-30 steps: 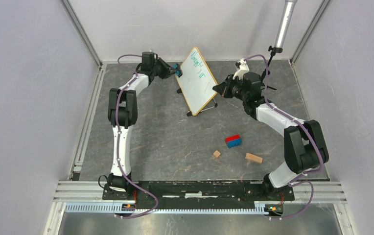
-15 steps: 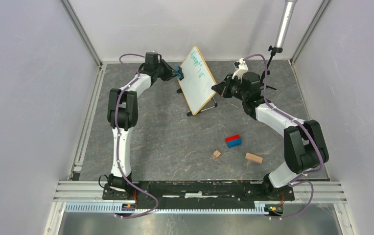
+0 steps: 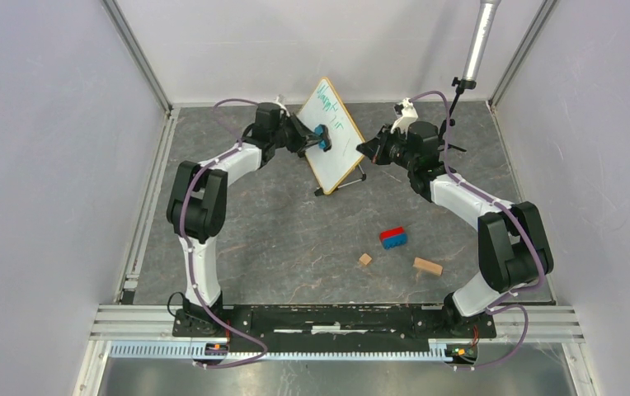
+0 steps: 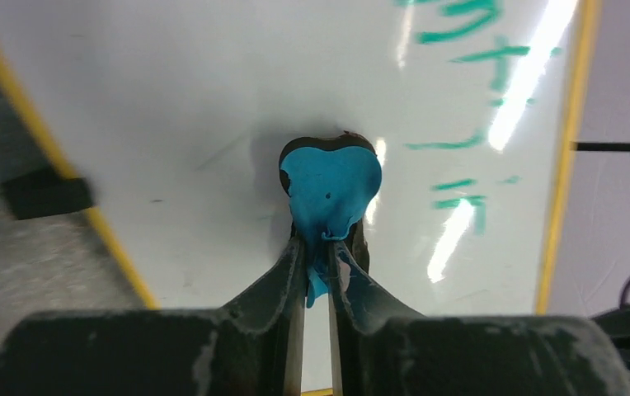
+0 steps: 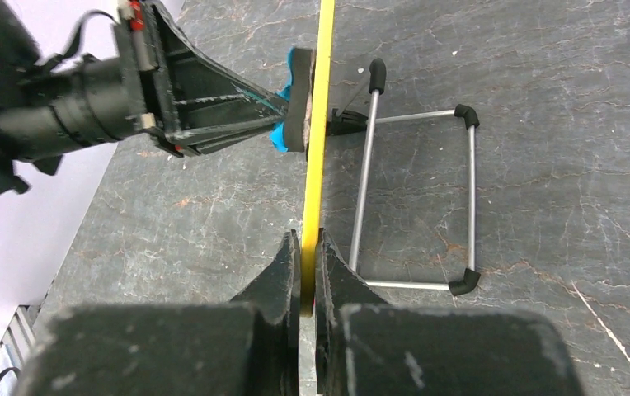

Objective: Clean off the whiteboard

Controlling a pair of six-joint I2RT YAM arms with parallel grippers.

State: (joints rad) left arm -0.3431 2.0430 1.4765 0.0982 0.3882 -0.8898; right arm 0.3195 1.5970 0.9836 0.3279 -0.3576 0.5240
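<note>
The blue eraser [image 4: 332,181] has just a thin fold at its middle pinched in my left gripper, so it will twist and slip out of my fingers when I next wipe the marks.
The whiteboard [image 3: 342,155] stands upright on a wire stand [image 5: 415,198] at the back middle, with green marks [image 4: 468,58] on its upper part. My left gripper [image 3: 318,137] is shut on a blue eraser [image 4: 331,186] with a dark pad. It presses the eraser against the board face [image 4: 171,99], left of the marks. My right gripper [image 5: 308,256] is shut on the board's yellow-wood edge [image 5: 320,124] from the right side [image 3: 364,150]. The eraser also shows in the right wrist view [image 5: 295,99], flat against the board.
A blue and red brick [image 3: 392,238], a small wooden cube [image 3: 365,259] and a wooden block [image 3: 427,266] lie on the floor at front right. A metal pole [image 3: 478,41] stands at the back right. Walls enclose the floor on three sides.
My left gripper has moved right with the eraser, from the board's left edge onto the board face. My right gripper has stayed on the board's edge.
</note>
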